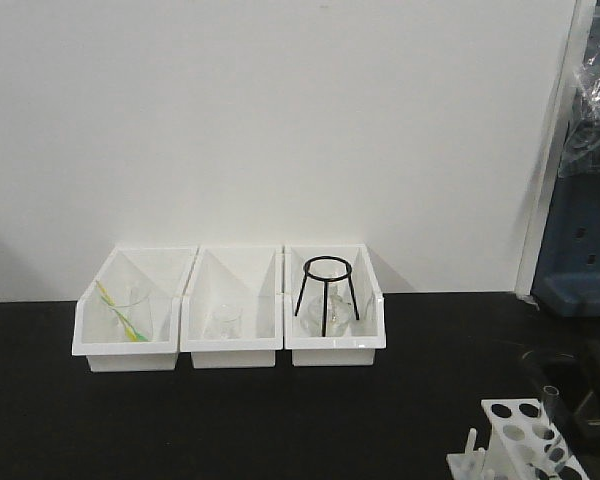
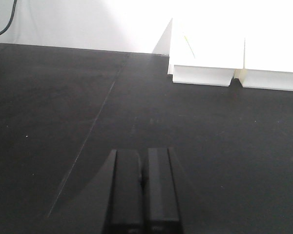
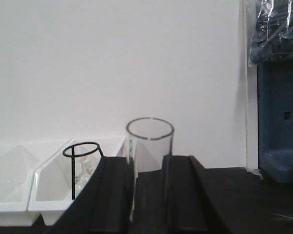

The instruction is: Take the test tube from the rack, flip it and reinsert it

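The test tube, now upright over the white rack's end, will be released by my right gripper in a near hole on the white rack's peg side (image 1: 542, 470).
The test tube (image 3: 150, 146) is clear glass with its open rim up, standing between the two black fingers of my right gripper (image 3: 150, 163), which press against its sides. In the front view another test tube (image 1: 553, 412) rises upright over the white rack (image 1: 515, 428), at the bottom right corner; I cannot tell whether its lower end sits in a hole. The right gripper (image 1: 588, 405) shows there as a dark shape beside it. My left gripper (image 2: 143, 156) hovers over bare black tabletop, fingers pressed together with nothing between them.
Three white bins (image 1: 230, 345) line the back wall; the right one holds a black ring stand (image 1: 327, 295) and glassware, the left one a striped rod. A blue cabinet (image 1: 583, 240) stands at the far right.
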Robot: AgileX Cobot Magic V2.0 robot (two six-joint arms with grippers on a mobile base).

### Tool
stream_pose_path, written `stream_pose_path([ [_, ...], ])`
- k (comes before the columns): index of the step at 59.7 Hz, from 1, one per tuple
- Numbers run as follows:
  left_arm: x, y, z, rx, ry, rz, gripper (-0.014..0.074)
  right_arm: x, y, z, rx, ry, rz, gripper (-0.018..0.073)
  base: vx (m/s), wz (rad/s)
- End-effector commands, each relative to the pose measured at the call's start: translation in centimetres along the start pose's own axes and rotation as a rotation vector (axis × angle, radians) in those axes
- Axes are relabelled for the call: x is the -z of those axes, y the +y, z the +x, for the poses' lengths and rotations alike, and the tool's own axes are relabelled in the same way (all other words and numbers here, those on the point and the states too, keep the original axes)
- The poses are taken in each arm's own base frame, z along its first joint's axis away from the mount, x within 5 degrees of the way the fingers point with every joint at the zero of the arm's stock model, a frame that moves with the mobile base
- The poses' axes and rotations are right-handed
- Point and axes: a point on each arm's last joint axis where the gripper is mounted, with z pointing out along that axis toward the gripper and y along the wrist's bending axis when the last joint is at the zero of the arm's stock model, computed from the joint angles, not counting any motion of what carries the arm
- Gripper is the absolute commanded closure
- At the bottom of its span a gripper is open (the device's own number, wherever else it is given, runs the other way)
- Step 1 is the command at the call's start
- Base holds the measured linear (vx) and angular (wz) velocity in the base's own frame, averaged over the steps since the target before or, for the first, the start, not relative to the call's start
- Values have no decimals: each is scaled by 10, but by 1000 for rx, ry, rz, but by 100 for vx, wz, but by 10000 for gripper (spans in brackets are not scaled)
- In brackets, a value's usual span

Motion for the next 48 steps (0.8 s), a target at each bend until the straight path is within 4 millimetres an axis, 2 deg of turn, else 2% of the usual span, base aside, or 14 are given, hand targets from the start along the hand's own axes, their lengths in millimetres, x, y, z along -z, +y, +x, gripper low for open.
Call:
stream_pose_path([
  [1, 0, -1, -7, 4, -80, 15, 603, -5, 1, -13, 59, -113, -23, 568, 0, 0],
  [29, 0, -1, -7, 4, -80, 15, 603, -18, -1, 11, 44, -59, -43, 568, 0, 0],
  [48, 0, -1, -7, 4, -80, 15, 603, -28, -4, 39, 27, 19, -45, 568, 0, 0],
])
